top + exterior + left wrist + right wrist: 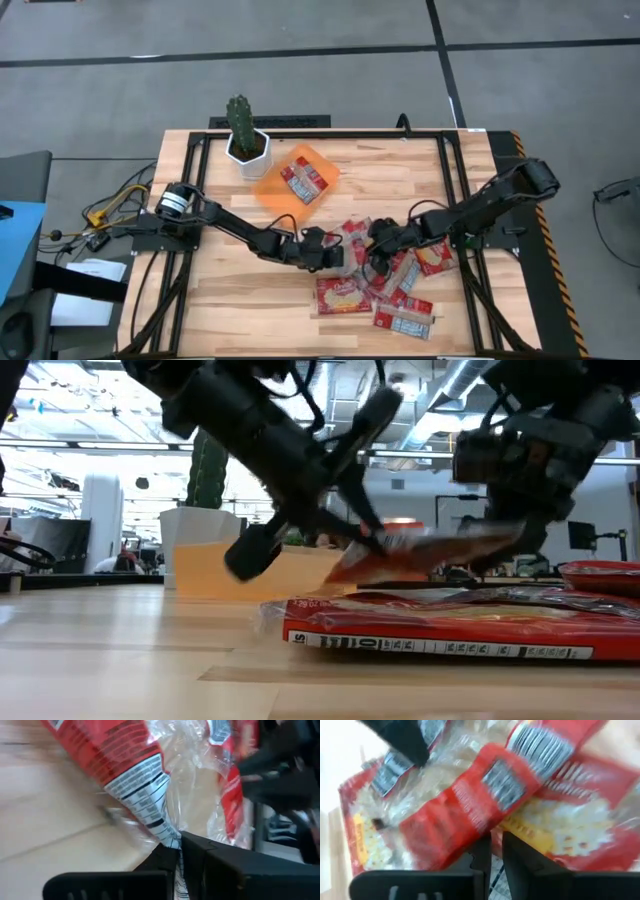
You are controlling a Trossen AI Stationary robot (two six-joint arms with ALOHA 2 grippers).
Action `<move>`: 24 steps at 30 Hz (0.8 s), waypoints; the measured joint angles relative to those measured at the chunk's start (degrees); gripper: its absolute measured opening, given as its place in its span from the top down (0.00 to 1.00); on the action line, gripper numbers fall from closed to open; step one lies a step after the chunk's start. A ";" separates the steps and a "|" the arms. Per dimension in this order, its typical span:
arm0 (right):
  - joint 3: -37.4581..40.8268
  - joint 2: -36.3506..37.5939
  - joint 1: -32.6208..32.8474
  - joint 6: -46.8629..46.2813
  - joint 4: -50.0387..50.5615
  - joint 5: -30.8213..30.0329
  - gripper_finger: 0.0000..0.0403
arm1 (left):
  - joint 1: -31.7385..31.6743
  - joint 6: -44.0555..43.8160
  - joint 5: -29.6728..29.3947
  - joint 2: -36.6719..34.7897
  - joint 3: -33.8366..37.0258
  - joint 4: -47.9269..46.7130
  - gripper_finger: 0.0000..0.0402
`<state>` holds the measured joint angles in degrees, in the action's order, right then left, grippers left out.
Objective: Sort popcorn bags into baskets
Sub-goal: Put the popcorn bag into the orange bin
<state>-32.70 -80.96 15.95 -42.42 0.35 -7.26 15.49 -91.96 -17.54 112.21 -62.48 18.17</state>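
Observation:
I need to let go of the lifted popcorn bag with my left gripper in the orange basket, on the flat bag's cactus side [294, 183].
My left gripper [338, 250] and right gripper [378, 250] meet over the middle of the table, the left shut on one red and silvery popcorn bag [425, 550], which shows lifted in the low view. Several more bags lie flat below and to the right: [343, 295], [405, 318], [433, 258]. The orange basket [272, 188] sits toward the far left, with one bag lying flat inside it. My left gripper pinches the bag's crimped end [169, 837], by the white printed panel, between its two shut fingers. It comes slanting down from the table's left. The bag is lifted off the table. My right gripper is at the red bag's edge with its fingers a little apart, coming from the table's right. The bag hangs clear of the bags lying beneath it [560, 835].
A white pot with a green cactus [245, 140] stands just beyond the basket's far left corner. Bare wood [230, 300] lies toward the near left. A black frame [450, 170] runs around the tabletop. Loose bags crowd the near right area.

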 joint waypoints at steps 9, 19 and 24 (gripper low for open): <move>-0.10 13.58 -3.74 0.90 7.61 -2.43 0.82 | -1.43 5.66 -0.90 -9.82 -0.09 -3.03 1.00; -0.05 18.55 -7.53 1.30 8.18 -8.23 0.82 | -1.60 7.37 -14.90 -22.53 -0.09 -24.63 1.00; 0.04 16.90 -9.18 2.37 7.47 -8.09 0.82 | -2.35 -2.78 -22.22 -25.44 -0.07 -39.58 1.00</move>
<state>-32.67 -64.06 6.77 -40.05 7.83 -15.35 13.14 -94.74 -39.76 86.77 -62.54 -21.40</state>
